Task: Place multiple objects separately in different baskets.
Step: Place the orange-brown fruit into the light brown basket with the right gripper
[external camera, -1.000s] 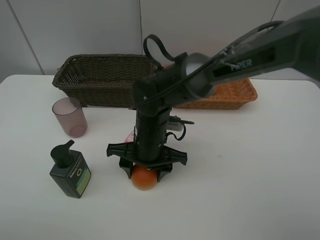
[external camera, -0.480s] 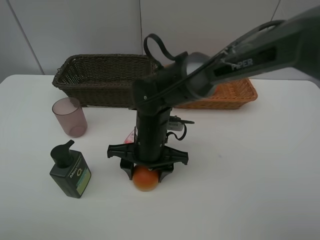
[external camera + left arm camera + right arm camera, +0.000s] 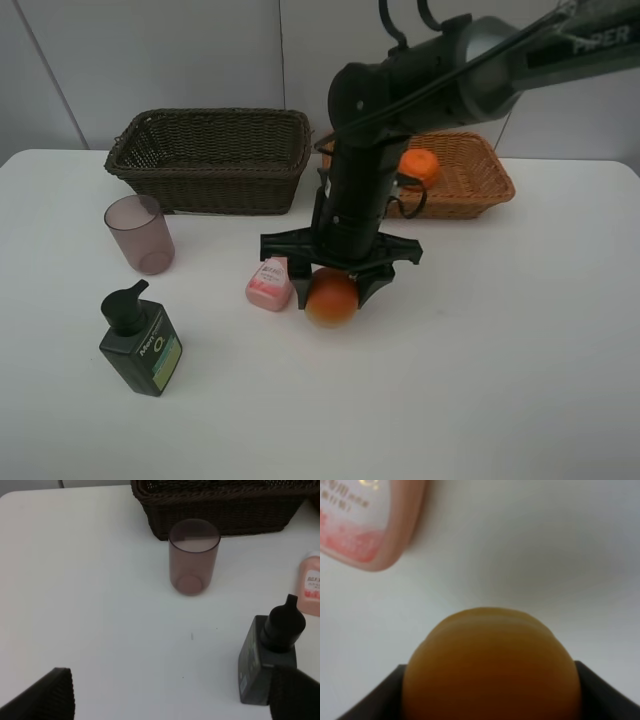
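My right gripper will let go of the orange-brown bread roll next to the orange in the light orange-brown basket (image 3: 469, 173).
My right gripper (image 3: 334, 292) is shut on the orange-brown bread roll (image 3: 332, 299) and holds it a little above the table, just right of the lying pink bottle (image 3: 269, 284). The right wrist view shows the bread roll between the fingers and the pink bottle (image 3: 370, 525) beyond it. An orange (image 3: 420, 165) lies in the light orange-brown basket (image 3: 478, 190). The dark brown basket (image 3: 210, 158) stands at the back left. The mauve cup (image 3: 140, 233) and the dark green pump bottle (image 3: 140, 340) stand at the left. My left gripper (image 3: 172, 700) is open above the table near the pump bottle (image 3: 272, 655) and the cup (image 3: 194, 555). The lime is out of view.
The right arm (image 3: 420, 70) reaches in from the upper right over the light basket. A wall runs behind the baskets. White tabletop (image 3: 500, 350) stretches to the front and right.
My right gripper has lifted the bread roll and carried it back and to the right, toward the baskets. The pink bottle and the orange in the light basket have come further into view.
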`<state>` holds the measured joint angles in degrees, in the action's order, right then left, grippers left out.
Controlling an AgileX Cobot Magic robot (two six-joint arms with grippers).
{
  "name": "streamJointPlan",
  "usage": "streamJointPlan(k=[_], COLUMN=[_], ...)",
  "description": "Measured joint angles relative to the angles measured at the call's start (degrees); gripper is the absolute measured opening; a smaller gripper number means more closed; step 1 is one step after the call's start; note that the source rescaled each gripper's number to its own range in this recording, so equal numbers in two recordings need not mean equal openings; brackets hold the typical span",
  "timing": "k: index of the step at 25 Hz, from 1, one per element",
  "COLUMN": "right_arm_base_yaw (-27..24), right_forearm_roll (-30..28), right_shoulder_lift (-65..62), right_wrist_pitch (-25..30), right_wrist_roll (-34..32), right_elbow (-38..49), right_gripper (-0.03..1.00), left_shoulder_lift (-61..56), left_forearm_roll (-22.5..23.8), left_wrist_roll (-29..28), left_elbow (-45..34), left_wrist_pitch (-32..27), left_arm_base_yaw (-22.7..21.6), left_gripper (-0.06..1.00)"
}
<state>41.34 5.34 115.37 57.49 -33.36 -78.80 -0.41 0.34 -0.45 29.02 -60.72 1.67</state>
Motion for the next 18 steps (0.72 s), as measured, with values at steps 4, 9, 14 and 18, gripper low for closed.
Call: streamJointPlan(k=[4,9,14,18], right_arm_base_yaw=[-4.0,-8.6,-13.2,-17.3], right_forearm_roll=[-1.2,-3.3,-8.0,-13.5], right_shoulder_lift=[-0.2,-0.2,-0.2,-0.2], right_wrist_pitch=[2.7,6.3,8.4,8.4], right_wrist_roll=[3.7,8.8,11.6,12.0], right_elbow=[-1.9,-6.9,-13.8,-17.8], right_gripper=[0.01,0.01,0.01,0.01], left_shoulder_lift=[0.0,0.0,0.0,0.0], left_forearm_roll=[0.0,0.0,0.0,0.0], left_wrist_roll=[0.0,0.0,0.0,0.0], left_elbow=[0.0,0.0,0.0,0.0], left_wrist_pitch=[0.0,0.0,0.0,0.0], left_arm_base_yaw=[0.0,0.0,0.0,0.0], left_gripper=[1.00,1.00,1.00,1.00])
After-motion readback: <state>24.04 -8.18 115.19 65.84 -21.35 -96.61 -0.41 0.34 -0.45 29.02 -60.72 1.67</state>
